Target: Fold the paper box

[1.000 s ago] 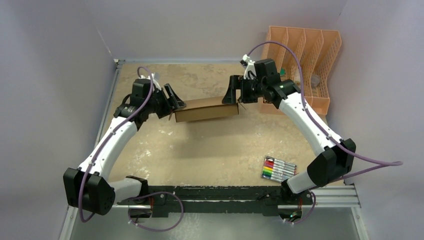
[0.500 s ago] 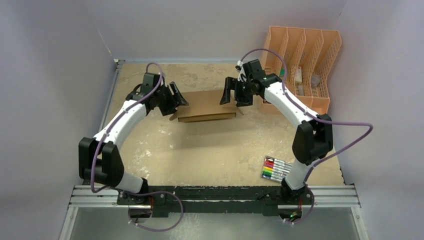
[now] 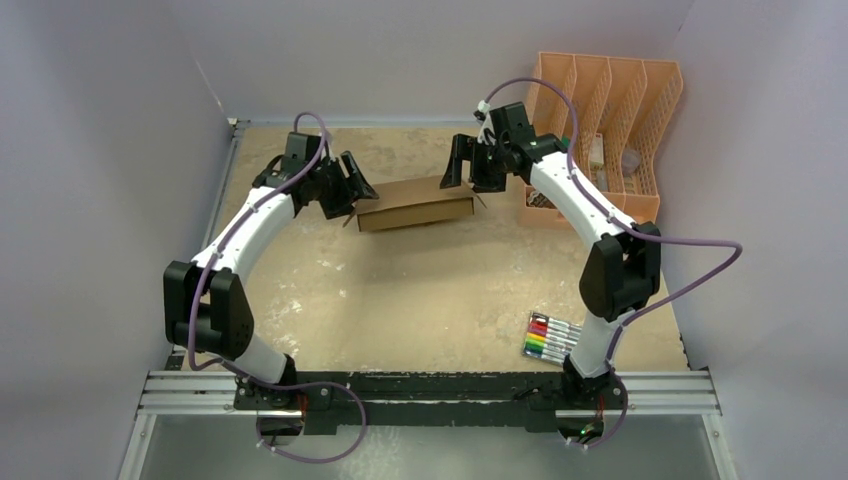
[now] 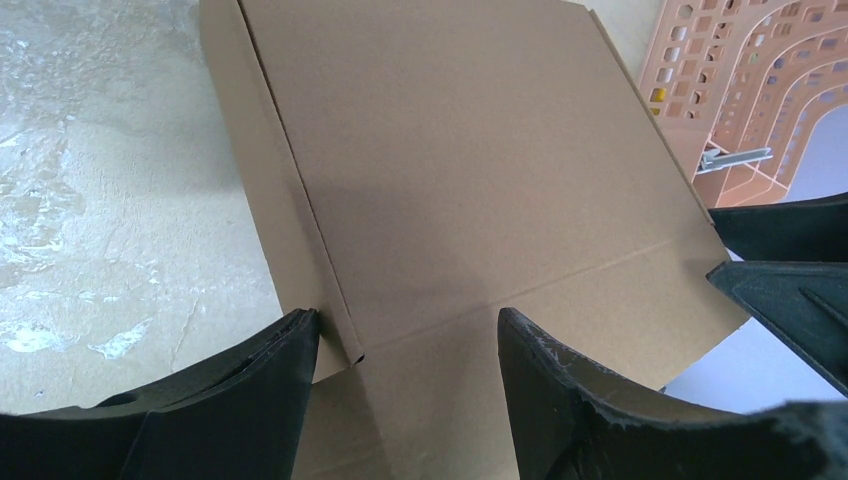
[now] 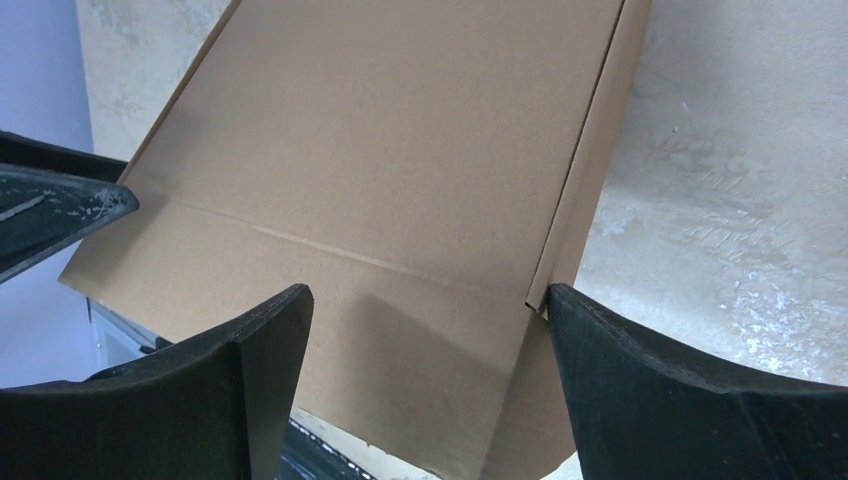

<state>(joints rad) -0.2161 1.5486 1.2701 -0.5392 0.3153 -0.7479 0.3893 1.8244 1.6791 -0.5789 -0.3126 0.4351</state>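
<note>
Next, my right gripper goes to the paper box's long front edge [image 3: 436, 202] [image 5: 590, 150] and closes there, between its middle and the end nearer the organizer.
The paper box [image 3: 415, 203] is a shallow brown cardboard box with its lid down, held up above the back middle of the table between both grippers. My left gripper [image 3: 355, 188] is open at the box's left end. My right gripper [image 3: 462, 170] is open at its right end. In the left wrist view the box [image 4: 450, 150] fills the space beyond my open left gripper [image 4: 405, 335], with a side flap's edge by the left finger [image 4: 250, 390]. In the right wrist view the box [image 5: 400, 130] lies beyond my open right gripper [image 5: 425, 300], its side flap by the right finger [image 5: 640, 380].
A peach slotted organizer [image 3: 610, 120] stands at the back right, close to the right arm; it also shows in the left wrist view [image 4: 760, 80]. A pack of coloured markers [image 3: 557, 338] lies at the front right. Grey walls close in the left, back and right.
The box has moved toward the back of the table with both grippers at its ends. Both arms have drawn their elbows up and in.
</note>
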